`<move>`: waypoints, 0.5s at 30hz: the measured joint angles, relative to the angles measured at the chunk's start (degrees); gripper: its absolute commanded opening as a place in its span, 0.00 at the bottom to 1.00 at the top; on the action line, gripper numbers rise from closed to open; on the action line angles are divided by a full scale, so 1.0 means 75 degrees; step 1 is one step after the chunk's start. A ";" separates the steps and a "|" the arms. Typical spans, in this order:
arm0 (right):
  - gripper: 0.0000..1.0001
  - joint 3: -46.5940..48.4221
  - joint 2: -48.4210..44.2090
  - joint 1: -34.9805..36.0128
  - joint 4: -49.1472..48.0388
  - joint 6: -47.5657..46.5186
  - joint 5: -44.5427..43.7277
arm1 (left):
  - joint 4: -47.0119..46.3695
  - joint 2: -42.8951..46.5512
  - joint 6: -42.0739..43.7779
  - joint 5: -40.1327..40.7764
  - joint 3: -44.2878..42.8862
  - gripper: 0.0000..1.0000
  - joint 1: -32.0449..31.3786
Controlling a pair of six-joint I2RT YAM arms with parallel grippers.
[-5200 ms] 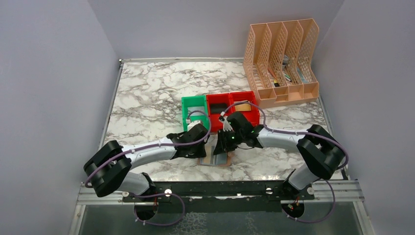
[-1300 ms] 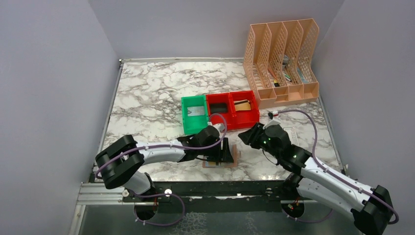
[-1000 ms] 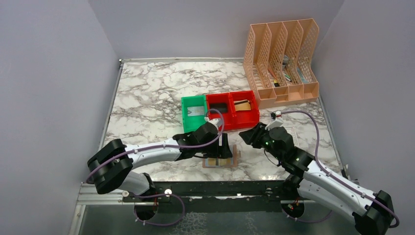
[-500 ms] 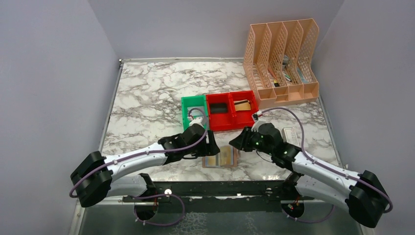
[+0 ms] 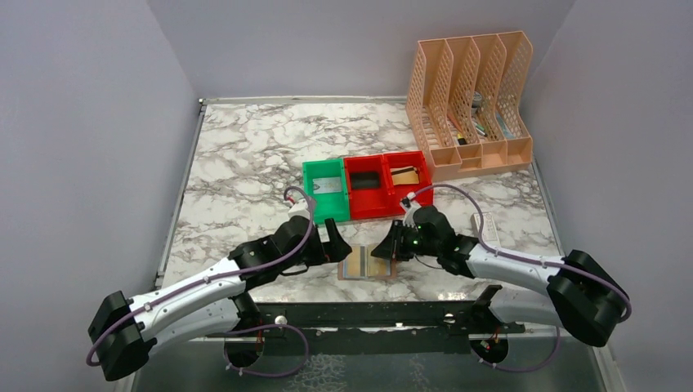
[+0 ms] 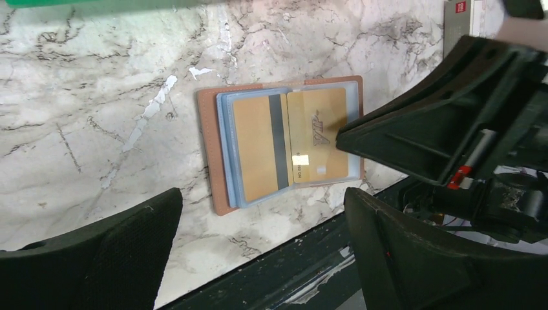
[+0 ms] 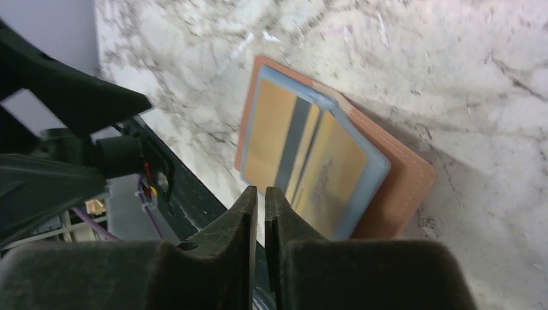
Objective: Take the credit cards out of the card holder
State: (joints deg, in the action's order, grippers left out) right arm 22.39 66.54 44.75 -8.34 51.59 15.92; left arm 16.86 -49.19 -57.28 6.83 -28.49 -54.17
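Observation:
Next, I press the outer side of the gold chip card with my right gripper while my left gripper pinches its edge at the card holder's fold (image 6: 290, 137), because the card lies flat in its pocket.
The card holder (image 5: 365, 266) lies open and flat near the table's front edge, a brown cover (image 6: 205, 155) with a light blue lining (image 7: 378, 169). Two gold credit cards sit in its pockets: one with a dark stripe (image 6: 257, 148) and one with a chip (image 6: 320, 142). My left gripper (image 5: 340, 247) hovers just left of the holder, wide open and empty (image 6: 265, 258). My right gripper (image 5: 378, 251) points at the holder's right half, its tip over the right gold card (image 7: 329, 174). Its jaws are together with only a thin slit (image 7: 260, 194) and hold nothing.
A green bin (image 5: 326, 189) and two red bins (image 5: 384, 184) stand just behind the holder. A peach file rack (image 5: 470, 106) is at the back right. A white box with a red mark (image 5: 484, 224) lies to the right. The black front rail (image 6: 310, 271) is close below.
My left gripper has risen and opened wide. The right arm has swung in from the right to the holder while its jaws closed. The holder now lies open flat.

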 measured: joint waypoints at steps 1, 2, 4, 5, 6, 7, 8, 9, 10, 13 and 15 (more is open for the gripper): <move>0.05 0.0000 0.0137 0.0038 0.0035 0.0044 -0.0015 | 0.0038 0.0070 0.0017 0.0012 0.0000 0.99 0.0015; 0.04 0.0000 0.0248 0.0055 0.0117 0.0096 -0.0038 | 0.0064 0.0140 0.0050 0.0015 0.0000 0.99 0.0026; 0.04 -0.0029 0.0344 0.0099 0.0323 0.0221 -0.0256 | 0.0064 0.0216 0.0122 0.0012 0.0000 0.99 0.0029; 0.04 -0.0117 0.0335 0.0096 0.0423 0.0294 -0.0455 | 0.0038 0.0224 0.0192 0.0006 0.0000 0.99 0.0029; 0.04 -0.0224 0.0300 0.0096 0.0466 0.0367 -0.0606 | -0.0035 0.0213 0.0274 -0.0023 0.0000 0.99 0.0029; 0.05 -0.0399 0.0242 0.0096 0.0519 0.0458 -0.0778 | -0.0154 0.0181 0.0356 -0.0087 0.0003 0.98 0.0032; 0.05 -0.0609 0.0166 0.0096 0.0568 0.0551 -0.0906 | -0.0280 0.0125 0.0408 -0.0169 0.0003 0.96 0.0032; 0.05 -0.0901 0.0044 0.0085 0.0495 0.0729 -0.0968 | -0.0460 0.0029 0.0469 -0.0271 0.0003 0.93 0.0032; 0.05 -0.1058 -0.0137 0.0085 0.0399 0.0816 -0.1005 | -0.0676 -0.0122 0.0533 -0.0396 0.0003 0.90 0.0032; 0.05 -0.1445 -0.0469 0.0090 0.0108 0.0965 -0.1090 | -0.1233 -0.0790 0.0653 -0.0816 0.0003 0.79 0.0047; 0.05 -0.1577 -0.0533 0.0090 -0.0067 0.1035 -0.1105 | -0.1597 -0.1437 0.0705 -0.1174 0.0000 0.73 0.0050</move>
State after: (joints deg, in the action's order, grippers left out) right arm 10.57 62.54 45.43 -8.84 59.35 7.64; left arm 4.89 -59.96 -51.99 -1.98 -28.49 -53.80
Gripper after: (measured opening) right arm 0.047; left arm 0.818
